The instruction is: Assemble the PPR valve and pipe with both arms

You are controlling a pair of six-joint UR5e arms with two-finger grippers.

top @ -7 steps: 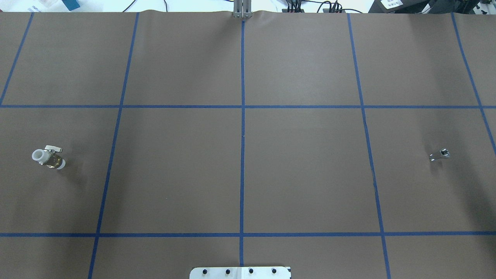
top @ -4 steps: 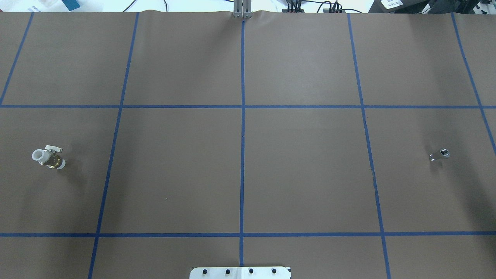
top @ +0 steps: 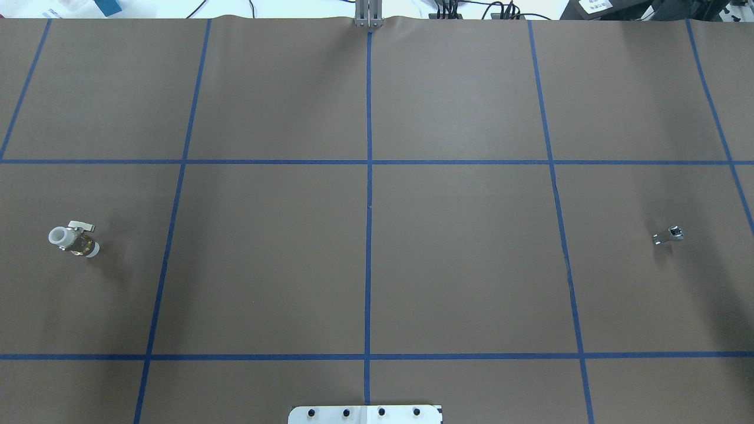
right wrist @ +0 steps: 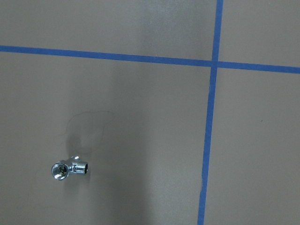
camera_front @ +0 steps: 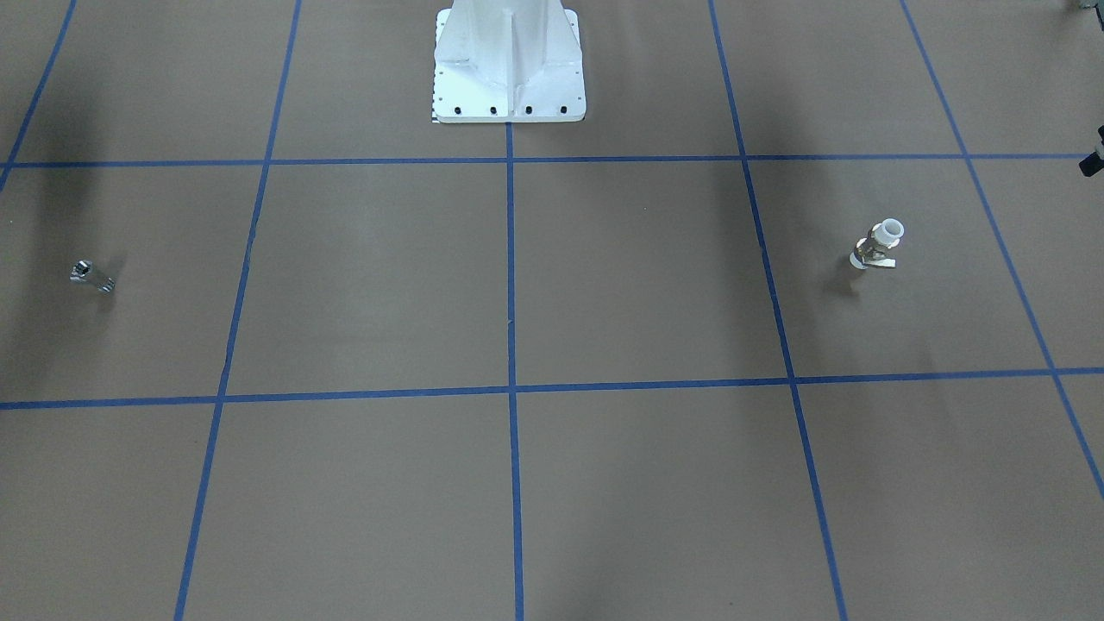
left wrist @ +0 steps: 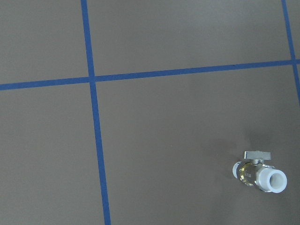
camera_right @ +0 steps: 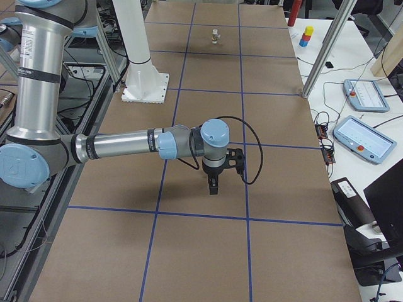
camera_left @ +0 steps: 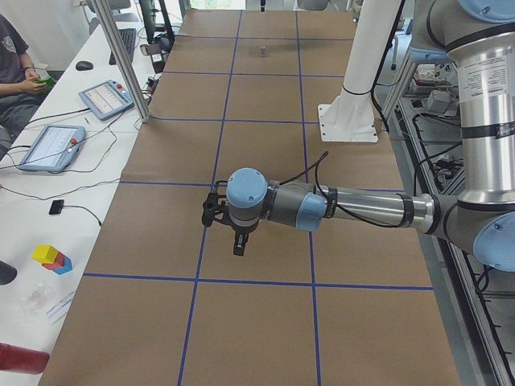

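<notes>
The PPR valve has an upper white ring end [camera_front: 888, 233] [left wrist: 272, 180] above its tab handle. I will close my left gripper on that ring end.
The PPR valve [top: 73, 239] lies on the brown mat at the far left of the overhead view, its white ring ends and tab handle showing; it also shows in the front view [camera_front: 878, 246] and the left wrist view [left wrist: 260, 174]. The silver pipe [top: 668, 235] lies at the far right, also in the front view [camera_front: 91, 276] and the right wrist view [right wrist: 69, 168]. My left gripper [camera_left: 239, 245] hangs above the mat, fingers down. My right gripper [camera_right: 213, 187] hangs likewise at the other end. Both show in side views, the left one's fingertip also at the front view's right edge; I cannot tell if they are open or shut.
The white base column [camera_front: 509, 60] stands at the table's near middle edge. Blue tape lines grid the mat. An operators' bench with tablets [camera_left: 105, 98] and coloured blocks [camera_left: 52, 258] runs along the far side, with a seated person [camera_left: 16, 56].
</notes>
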